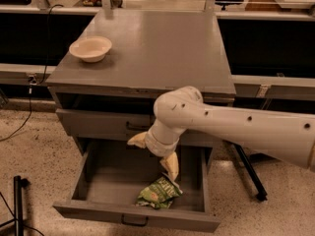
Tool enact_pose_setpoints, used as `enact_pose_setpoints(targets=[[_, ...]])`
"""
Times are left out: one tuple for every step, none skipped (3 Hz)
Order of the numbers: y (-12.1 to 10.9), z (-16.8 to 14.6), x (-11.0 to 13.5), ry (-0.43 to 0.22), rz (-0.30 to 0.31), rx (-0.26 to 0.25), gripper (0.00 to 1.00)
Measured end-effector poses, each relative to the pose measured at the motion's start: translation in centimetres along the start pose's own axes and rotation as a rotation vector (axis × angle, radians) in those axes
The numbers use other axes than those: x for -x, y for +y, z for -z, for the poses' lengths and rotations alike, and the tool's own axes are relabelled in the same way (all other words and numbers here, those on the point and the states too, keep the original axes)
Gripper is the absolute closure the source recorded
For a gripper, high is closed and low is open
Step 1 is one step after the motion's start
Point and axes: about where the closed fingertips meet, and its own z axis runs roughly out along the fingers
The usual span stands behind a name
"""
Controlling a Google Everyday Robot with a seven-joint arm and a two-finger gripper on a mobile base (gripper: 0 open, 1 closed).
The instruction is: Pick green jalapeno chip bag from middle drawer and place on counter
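Observation:
I will close my gripper on the back end [171, 184] of the green jalapeno chip bag, the end farther from the open drawer's handle.
The green jalapeno chip bag [158, 192] lies crinkled on the floor of the open middle drawer [93, 177], near its front right. My gripper [153, 154] hangs over the drawer on the white arm, just above and up-left of the bag. Its two cream fingers are spread wide: one fingertip [172, 167] points down almost onto the bag's top edge, the other [136, 140] points left in front of the upper drawer. Nothing is held. The grey counter [157, 48] tops the cabinet.
A cream bowl [90, 48] sits on the counter's left side. The closed grey drawer [98, 124] above the open one has a dark handle. A black stand leg [250, 171] slants at the right. A black tripod [18, 200] stands lower left on the speckled floor.

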Motion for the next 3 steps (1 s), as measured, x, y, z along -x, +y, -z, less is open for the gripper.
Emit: enact_pose_setpoints(targets=[[2.9,-4.1,0.0,0.048,0.029,0.042,0.0],[5.7,-8.4,1.2,0.039,0.096,0.053,0.0],[7.7,-11.9,1.7,-0.009,0.077,0.04,0.0]])
